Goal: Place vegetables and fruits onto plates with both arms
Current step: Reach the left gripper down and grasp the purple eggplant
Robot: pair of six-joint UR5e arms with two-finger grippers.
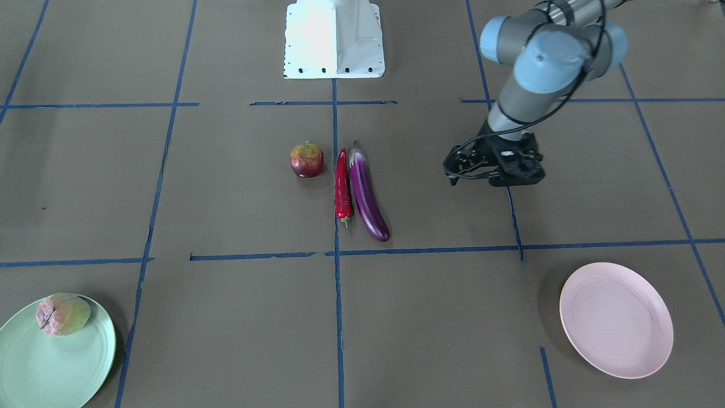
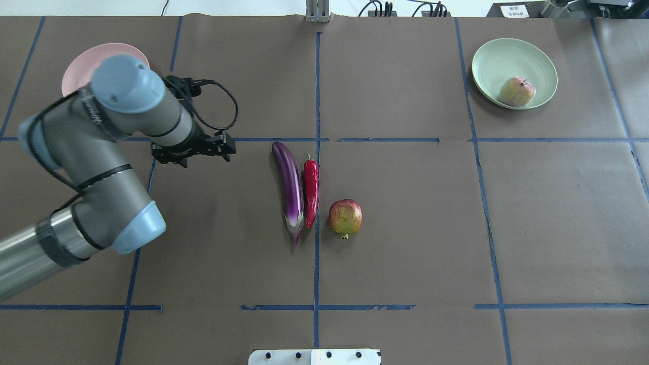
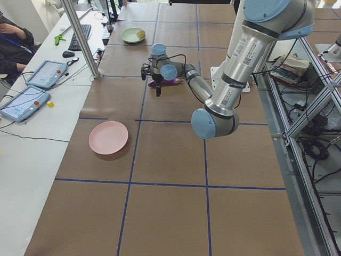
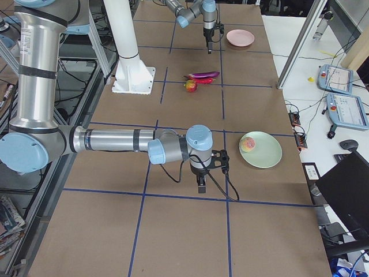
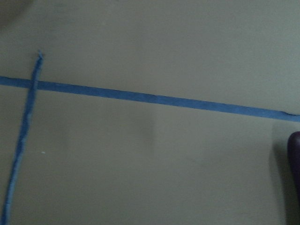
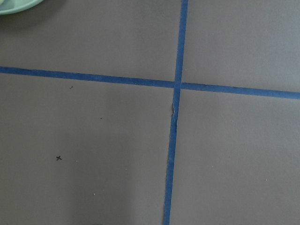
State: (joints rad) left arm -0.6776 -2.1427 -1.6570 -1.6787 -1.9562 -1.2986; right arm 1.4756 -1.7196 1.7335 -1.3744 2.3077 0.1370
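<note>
The robot's left gripper will next move to the middle of the purple eggplant (image 1: 365, 191), beside the red chili, and close there.
The purple eggplant (image 1: 367, 195) and the red chili (image 1: 342, 187) lie side by side at the table's middle. The pomegranate (image 1: 307, 159) sits just beside the chili. The peach-like fruit (image 1: 62, 314) rests on the mint green plate (image 1: 34, 368). The pink plate (image 1: 616, 320) is empty. My left gripper (image 1: 490, 174) hovers open and empty between the eggplant and the pink plate; the eggplant's tip (image 5: 295, 178) shows in the left wrist view. My right gripper (image 4: 200, 183) shows only in the exterior right view, near the green plate (image 4: 262, 156). It is open.
The white pedestal (image 1: 334, 39) stands at the robot's side of the table. Blue tape lines (image 2: 317, 101) divide the brown surface into squares. Tablets and a person (image 3: 13, 32) are at a side table.
</note>
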